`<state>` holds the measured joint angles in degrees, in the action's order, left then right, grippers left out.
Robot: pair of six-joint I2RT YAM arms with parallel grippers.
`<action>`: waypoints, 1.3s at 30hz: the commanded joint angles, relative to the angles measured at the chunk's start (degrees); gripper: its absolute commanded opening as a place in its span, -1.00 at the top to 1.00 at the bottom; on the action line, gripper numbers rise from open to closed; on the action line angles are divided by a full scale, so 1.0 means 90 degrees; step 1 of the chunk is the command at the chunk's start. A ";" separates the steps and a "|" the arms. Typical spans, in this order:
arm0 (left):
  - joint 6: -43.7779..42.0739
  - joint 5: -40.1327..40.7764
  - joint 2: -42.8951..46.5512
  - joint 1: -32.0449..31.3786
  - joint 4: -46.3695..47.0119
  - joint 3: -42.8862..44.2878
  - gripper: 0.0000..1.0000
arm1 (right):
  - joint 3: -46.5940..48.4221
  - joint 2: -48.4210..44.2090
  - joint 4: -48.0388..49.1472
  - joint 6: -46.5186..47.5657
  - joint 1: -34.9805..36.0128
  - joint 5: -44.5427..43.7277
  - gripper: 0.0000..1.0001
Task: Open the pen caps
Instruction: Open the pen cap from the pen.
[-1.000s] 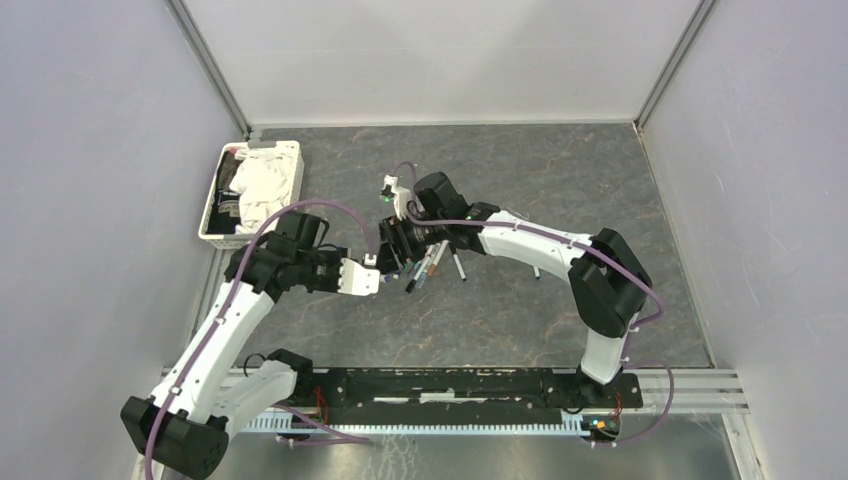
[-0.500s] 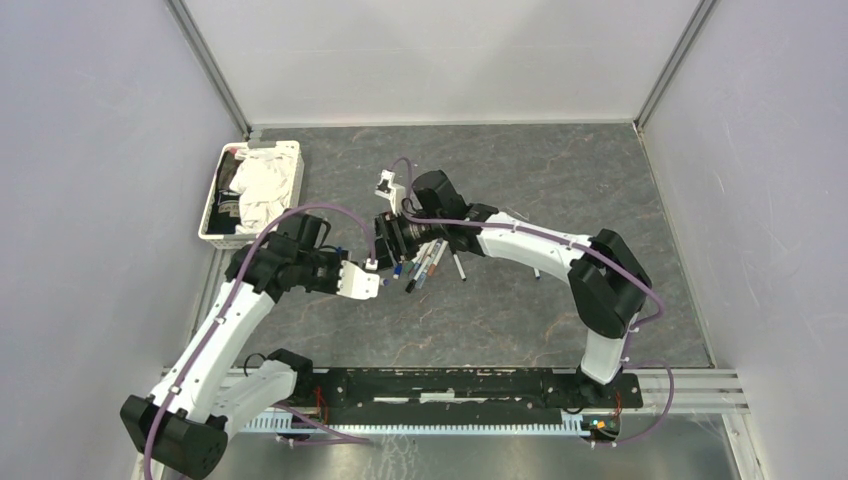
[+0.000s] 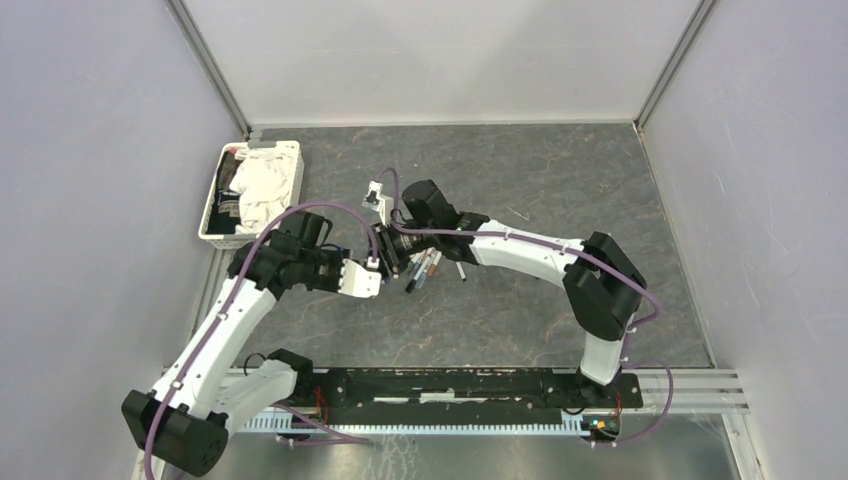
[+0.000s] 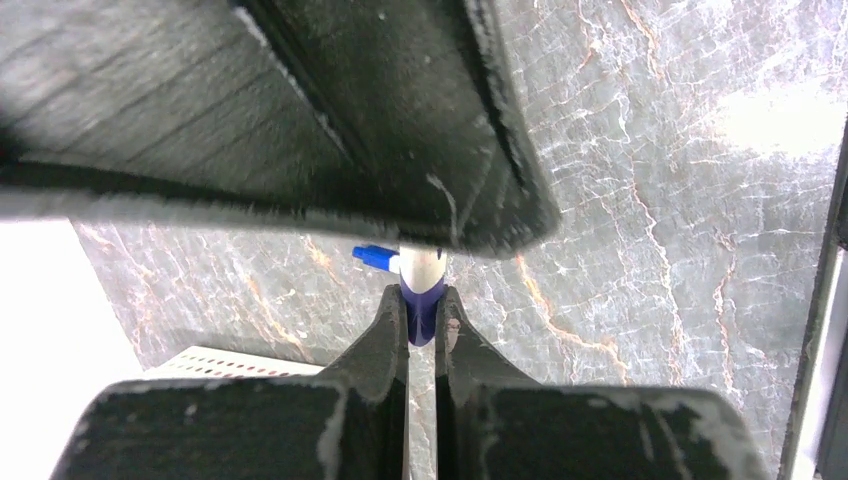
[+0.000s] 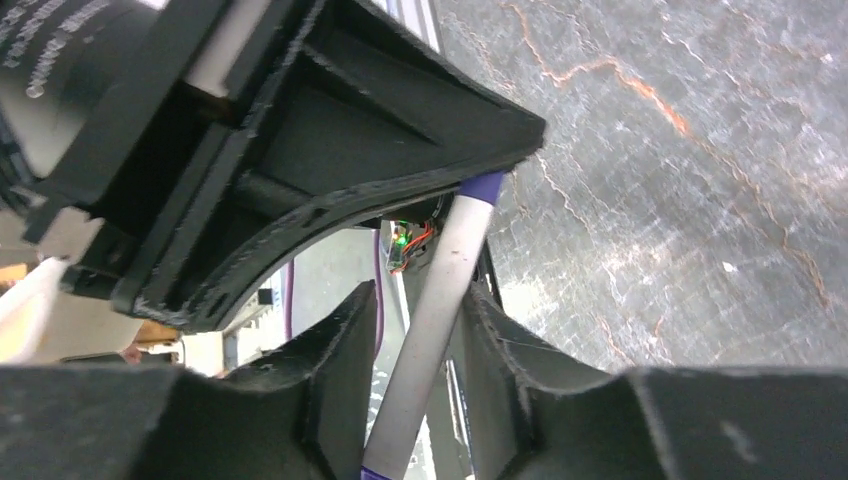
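The purple pen cap sits only at the ends of my left gripper's fingers. Next, I open and take the cap deeper (image 4: 422,328) before pulling it off.
My left gripper (image 4: 422,292) is shut on the purple pen cap (image 4: 421,312) of a white pen, held above the table. The pen's white barrel (image 5: 445,270) runs between the fingers of my right gripper (image 5: 420,293). It leans against the right finger, and a gap shows at the left finger, so the jaws stand open around it. From above, the left gripper (image 3: 378,268) and the right gripper (image 3: 392,255) meet tip to tip at mid-table. Several more pens (image 3: 430,265) with coloured caps lie just right of them. A blue cap (image 4: 370,257) peeks out beyond the held pen.
A white tray (image 3: 210,225) of white cloth stands at the back left, near the left wall. Grey walls and metal frame posts close in the dark marbled table on three sides. The arm bases sit on a black rail (image 3: 450,385) at the near edge.
The right gripper has slid left over the pen barrel toward the left gripper, and its jaws have narrowed. The left gripper has stayed shut on the purple cap.
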<state>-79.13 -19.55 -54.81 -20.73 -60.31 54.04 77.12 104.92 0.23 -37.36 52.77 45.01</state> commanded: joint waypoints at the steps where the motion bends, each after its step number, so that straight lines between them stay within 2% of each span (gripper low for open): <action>1: -0.0007 -0.0036 -0.0005 -0.0028 0.0179 0.0255 0.96 | 0.0023 0.0009 0.0214 0.0042 -0.0024 0.0179 0.41; 4: 0.0111 -0.0111 0.0012 -0.0027 0.0137 0.0278 0.90 | -0.0040 -0.0108 0.0108 0.0205 -0.0142 0.0128 0.87; 5: 0.0152 -0.0161 0.0016 -0.0023 0.0089 0.0297 0.70 | -0.0090 -0.0157 0.0110 0.0243 -0.0184 0.0148 1.00; 6: 0.0199 -0.0235 0.0024 -0.0019 0.0031 0.0331 0.21 | -0.0176 -0.0215 0.0142 0.0286 -0.0232 0.0185 1.00; 7: 0.0265 -0.0312 0.0025 -0.0020 -0.0022 0.0354 -0.16 | -0.0254 -0.0263 0.0222 0.0325 -0.0266 0.0269 1.00; 8: 0.0324 -0.0441 0.0039 -0.0022 -0.0062 0.0377 -0.36 | -0.0345 -0.0312 0.0334 0.0332 -0.0285 0.0394 1.00; 10: 0.0448 -0.0737 0.0063 -0.0020 -0.0139 0.0414 -0.55 | -0.0512 -0.0373 0.0643 0.0324 -0.0294 0.0672 1.00; 13: 0.0503 -0.1121 -0.0009 -0.0015 -0.0370 0.0534 -0.61 | -0.0604 -0.0438 0.0717 0.0449 -0.0290 0.0832 1.00; 25: 0.0504 -0.1371 -0.0334 -0.0023 -0.0819 0.0663 -0.19 | -0.0780 -0.0557 0.1084 0.0408 -0.0296 0.0948 1.00; 30: 0.0692 -0.1316 -0.0327 -0.0015 -0.0585 0.0751 0.33 | -0.0819 -0.0506 0.1041 0.0415 -0.0308 0.0851 1.00; 34: 0.0781 -0.1088 -0.0319 -0.0020 -0.0316 0.0684 0.93 | -0.0897 -0.0557 0.0877 0.0557 -0.0329 0.0753 1.00; 39: 0.0724 -0.0667 -0.0287 -0.0018 -0.0040 0.0428 0.95 | -0.1213 -0.0808 0.0687 0.0865 -0.0426 0.0645 1.00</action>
<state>-73.60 -29.02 -57.87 -20.95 -64.60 58.43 68.93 101.41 8.19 -33.10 49.71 51.66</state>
